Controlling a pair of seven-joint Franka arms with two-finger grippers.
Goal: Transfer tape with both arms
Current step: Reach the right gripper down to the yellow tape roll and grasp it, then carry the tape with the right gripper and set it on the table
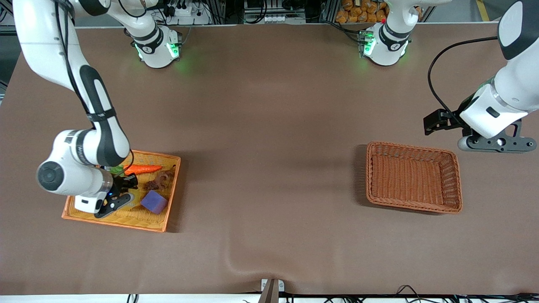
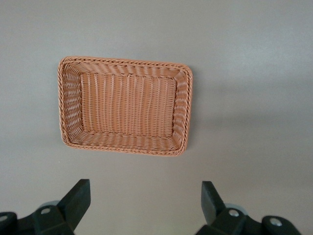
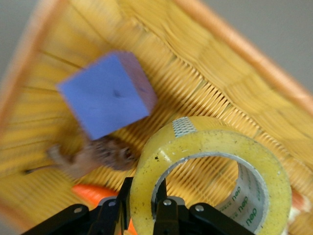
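Observation:
Next, I release the tape from my right gripper on the brown cloth (image 1: 294, 156) between the orange tray and the brown wicker basket.
The tape (image 3: 208, 137), a yellowish ring with a grey-white core, is in the right wrist view. My right gripper (image 3: 143, 196) is shut on its wall, one finger inside the ring and one outside. In the front view my right gripper (image 1: 116, 197) is raised above the orange woven tray (image 1: 169, 198), and the arm hides most of the tape. My left gripper (image 1: 436, 122) is open and empty in the air, above the table beside the brown wicker basket (image 1: 410, 147). Its wrist view shows the spread fingers (image 2: 78, 198) and the empty basket (image 2: 124, 61).
The orange tray (image 3: 244, 54) also holds a purple block (image 1: 154, 201) (image 3: 105, 93), an orange toy carrot (image 1: 143, 169) (image 3: 93, 192) and a small brown toy (image 1: 159, 181) (image 3: 100, 154). Brown cloth covers the table between tray and basket.

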